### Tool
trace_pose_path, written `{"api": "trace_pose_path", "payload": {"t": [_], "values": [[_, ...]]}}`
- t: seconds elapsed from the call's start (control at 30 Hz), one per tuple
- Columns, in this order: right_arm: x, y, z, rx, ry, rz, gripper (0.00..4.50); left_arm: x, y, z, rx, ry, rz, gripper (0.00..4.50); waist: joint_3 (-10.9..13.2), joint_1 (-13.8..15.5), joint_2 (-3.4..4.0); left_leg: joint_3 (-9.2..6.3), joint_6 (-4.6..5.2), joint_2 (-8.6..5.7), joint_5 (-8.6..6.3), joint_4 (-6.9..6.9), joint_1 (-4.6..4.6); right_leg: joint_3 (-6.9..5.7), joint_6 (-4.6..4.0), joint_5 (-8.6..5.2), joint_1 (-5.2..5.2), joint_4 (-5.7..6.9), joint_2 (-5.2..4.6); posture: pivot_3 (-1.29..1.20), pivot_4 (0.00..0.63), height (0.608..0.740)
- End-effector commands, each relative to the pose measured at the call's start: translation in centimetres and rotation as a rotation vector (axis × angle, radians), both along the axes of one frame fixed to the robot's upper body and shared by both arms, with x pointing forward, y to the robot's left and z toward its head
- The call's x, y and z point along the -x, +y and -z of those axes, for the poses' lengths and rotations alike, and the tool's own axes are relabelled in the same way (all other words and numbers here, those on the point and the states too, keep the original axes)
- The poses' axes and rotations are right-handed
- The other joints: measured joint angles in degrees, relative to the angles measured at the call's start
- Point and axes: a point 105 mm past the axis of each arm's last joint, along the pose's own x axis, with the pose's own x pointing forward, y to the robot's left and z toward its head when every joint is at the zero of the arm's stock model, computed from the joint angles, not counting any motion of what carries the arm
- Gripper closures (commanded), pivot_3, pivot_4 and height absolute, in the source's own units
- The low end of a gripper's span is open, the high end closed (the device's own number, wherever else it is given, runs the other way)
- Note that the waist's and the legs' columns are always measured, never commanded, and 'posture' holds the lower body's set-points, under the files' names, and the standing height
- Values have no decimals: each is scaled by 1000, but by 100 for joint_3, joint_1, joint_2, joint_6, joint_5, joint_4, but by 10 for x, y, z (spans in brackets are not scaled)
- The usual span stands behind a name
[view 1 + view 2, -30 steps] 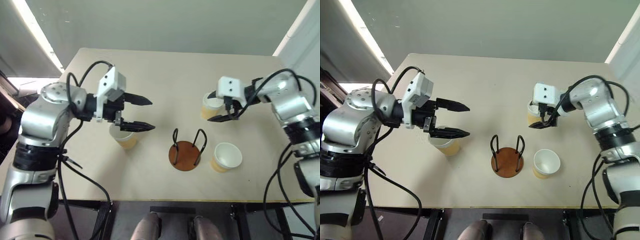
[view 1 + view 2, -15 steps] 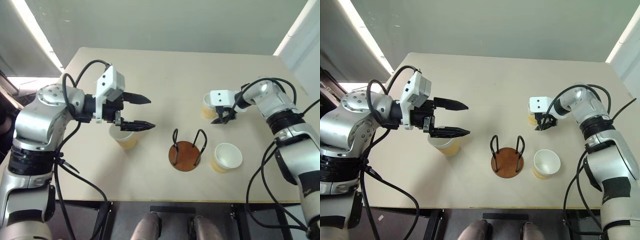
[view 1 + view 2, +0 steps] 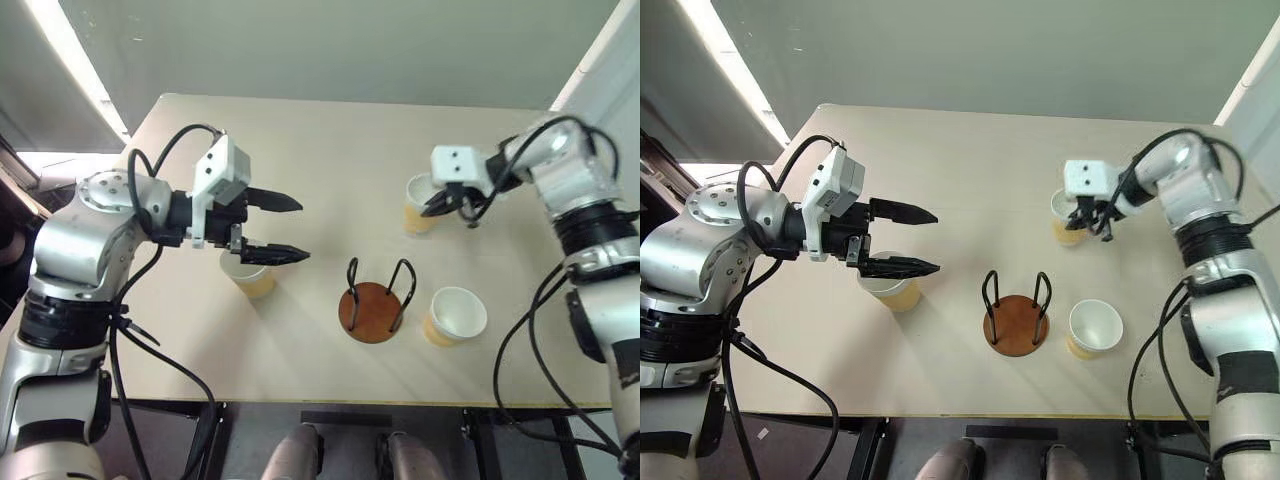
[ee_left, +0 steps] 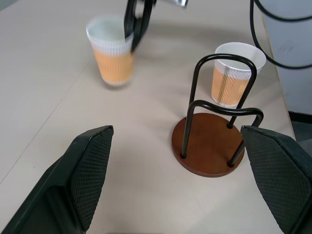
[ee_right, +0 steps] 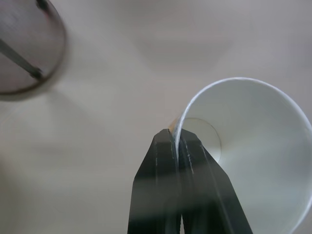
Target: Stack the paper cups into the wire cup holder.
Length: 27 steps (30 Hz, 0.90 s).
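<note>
The robot's right gripper needs to release the tan paper cup on the brown base [image 3: 369,311] [image 5: 10,38] between the holder's wire loops.
My right gripper [image 3: 440,203] is shut on the near rim of a tan paper cup [image 3: 418,207] at the back right of the table. One finger is inside and one outside, as the right wrist view shows at the gripper [image 5: 176,139] and the cup [image 5: 253,146]. The wire cup holder [image 3: 375,300] stands empty at the centre front. A second cup [image 3: 453,315] stands upright just right of it. My left gripper [image 3: 303,230] hangs open, pointing right, above the third cup [image 3: 248,275] to the left of the holder.
The beige table [image 3: 330,140] has open room at the back and centre. Its front edge runs just below the holder. In the left wrist view the holder [image 4: 214,146] lies between my open fingers [image 4: 92,165].
My right gripper went from open around the back-right cup's rim to shut on it. The left arm has kept still.
</note>
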Motion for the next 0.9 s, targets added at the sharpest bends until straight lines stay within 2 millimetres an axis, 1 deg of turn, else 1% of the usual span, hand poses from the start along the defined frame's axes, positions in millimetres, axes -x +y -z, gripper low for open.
{"api": "trace_pose_path", "payload": {"t": [0.03,0.1,0.17,0.23,0.33,0.37,0.43,0.53,0.9], "values": [[40,16,-53,-69,-84,-116,4467,6,-1,-5,-4,-28,31,0,2,-12,4,0,0,1,0,-1,-1,0,-1,-1,-1,-1,0,0,150,740],[63,23,-64,-89,-77,-153,4467,8,-2,-4,-2,-23,37,0,3,-20,4,0,-4,2,3,-9,1,0,-3,-2,-1,-3,1,0,150,740],[88,30,-70,-90,-54,-194,4467,9,-3,-2,2,-12,49,0,2,-25,4,0,-9,3,6,-16,3,-1,-5,-3,-2,-5,1,0,150,740],[103,34,-70,-80,-33,-217,4467,11,-4,-1,7,-2,60,0,2,-36,3,-1,-12,4,8,-21,10,-1,-6,-3,2,-6,1,0,150,740],[128,53,-66,-74,16,-292,4467,16,-5,-1,30,-8,118,0,3,-64,3,0,-13,3,13,-21,25,5,-7,-4,7,-7,0,0,150,740],[132,58,-64,-75,29,-307,4467,16,-5,-1,37,-12,134,0,3,-70,3,1,-15,3,13,-22,32,5,-13,-8,8,-7,0,0,150,740],[136,62,-58,-72,49,-317,4467,17,-4,-2,44,-19,153,0,3,-75,2,1,-20,4,17,-29,44,6,-21,-12,10,-1,0,0,150,740],[137,64,-50,-68,67,-318,4467,16,-4,-5,63,-30,169,0,2,-73,1,0,-20,5,23,-41,55,6,-24,-14,15,2,0,0,150,740],[134,66,-32,-57,80,-333,4467,20,-1,-10,91,-44,182,0,2,-76,1,1,-19,7,24,-58,53,3,-24,-14,13,5,0,0,150,740]]}}
